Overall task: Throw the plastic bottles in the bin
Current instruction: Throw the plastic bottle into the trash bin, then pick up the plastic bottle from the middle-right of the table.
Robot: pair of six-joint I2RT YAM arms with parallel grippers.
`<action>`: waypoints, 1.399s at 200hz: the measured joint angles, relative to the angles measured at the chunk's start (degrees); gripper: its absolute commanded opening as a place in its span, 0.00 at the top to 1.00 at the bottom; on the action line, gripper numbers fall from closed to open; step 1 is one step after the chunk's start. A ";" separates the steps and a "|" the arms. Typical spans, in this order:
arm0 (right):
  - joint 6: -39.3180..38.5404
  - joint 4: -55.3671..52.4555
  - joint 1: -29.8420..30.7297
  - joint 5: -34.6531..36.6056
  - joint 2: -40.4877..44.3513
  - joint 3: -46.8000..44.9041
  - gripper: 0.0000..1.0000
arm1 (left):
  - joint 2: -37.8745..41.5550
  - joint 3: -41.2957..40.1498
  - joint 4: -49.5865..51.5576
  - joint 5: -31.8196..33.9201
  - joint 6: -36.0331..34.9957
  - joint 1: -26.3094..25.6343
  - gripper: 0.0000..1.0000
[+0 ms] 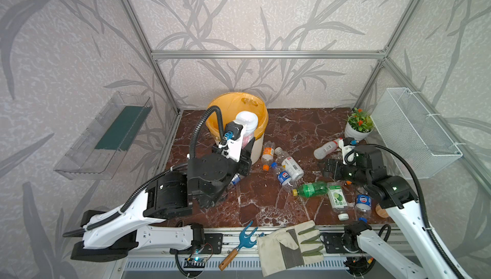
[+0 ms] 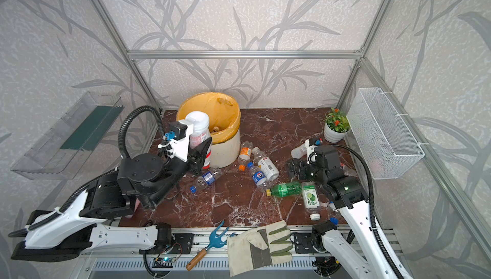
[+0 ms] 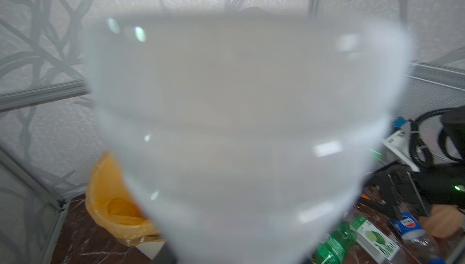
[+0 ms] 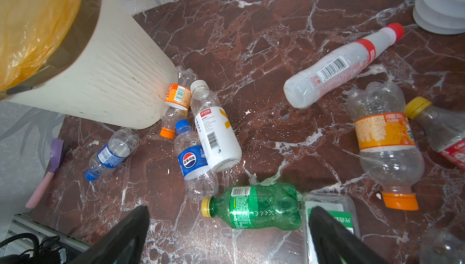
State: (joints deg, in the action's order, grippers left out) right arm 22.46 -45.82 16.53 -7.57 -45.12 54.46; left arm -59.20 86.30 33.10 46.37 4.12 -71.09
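Next, my right gripper grabs the bottom end of the green bottle [image 1: 320, 188] [image 4: 283, 207], opposite its yellow cap.
My left gripper [image 1: 247, 148] [image 2: 200, 150] holds a milky white plastic bottle [image 1: 246, 125] [image 2: 198, 126] with a red label, upside down at the near rim of the bin [image 1: 256, 148] [image 2: 225, 148]. That bottle [image 3: 239, 124] fills the left wrist view, so the jaws are hidden there. The bin is cream, ribbed and lined with a yellow bag [image 3: 110, 207]. Several bottles lie on the marble, among them a green one [image 1: 312, 189] [image 4: 259, 207], a Pepsi one [image 4: 193, 162] and a red-capped one [image 4: 339, 66]. My right gripper [image 1: 329, 168] [image 4: 229, 211] hangs open above the green bottle, holding nothing.
A potted plant [image 1: 357, 126] stands at the back right beside a white wire basket [image 1: 414, 136] on the wall. A clear shelf [image 1: 103, 134] hangs on the left wall. A work glove [image 1: 289, 245] and a blue garden fork [image 1: 239, 243] lie on the front rail.
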 measured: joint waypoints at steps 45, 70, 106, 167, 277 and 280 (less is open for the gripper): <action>-0.26 0.81 0.00 -1.36 -2.10 1.09 0.01 | -14.45 18.73 4.63 -14.53 0.57 31.91 0.29; -0.92 0.83 0.00 -2.16 -2.45 2.01 0.01 | -26.88 33.77 12.33 -21.73 4.46 38.80 0.02; -1.55 -0.52 0.00 -2.16 -1.29 2.08 0.01 | -26.23 28.52 15.47 -30.80 6.45 38.56 0.00; -1.77 -4.72 0.00 -0.63 -0.68 1.44 0.01 | -8.96 16.90 9.97 -32.50 7.39 33.18 0.00; 26.60 -4.31 8.15 1.05 1.31 -16.68 0.01 | -0.74 -6.80 2.32 -26.60 5.44 16.94 0.00; 27.61 -4.11 8.15 1.03 1.31 -16.92 0.01 | -0.57 -7.02 2.25 -26.40 5.33 16.92 0.00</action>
State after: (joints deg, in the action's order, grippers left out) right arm 50.06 -49.93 24.69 -6.55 -43.81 37.54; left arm -59.77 79.29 35.35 19.97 9.45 -54.17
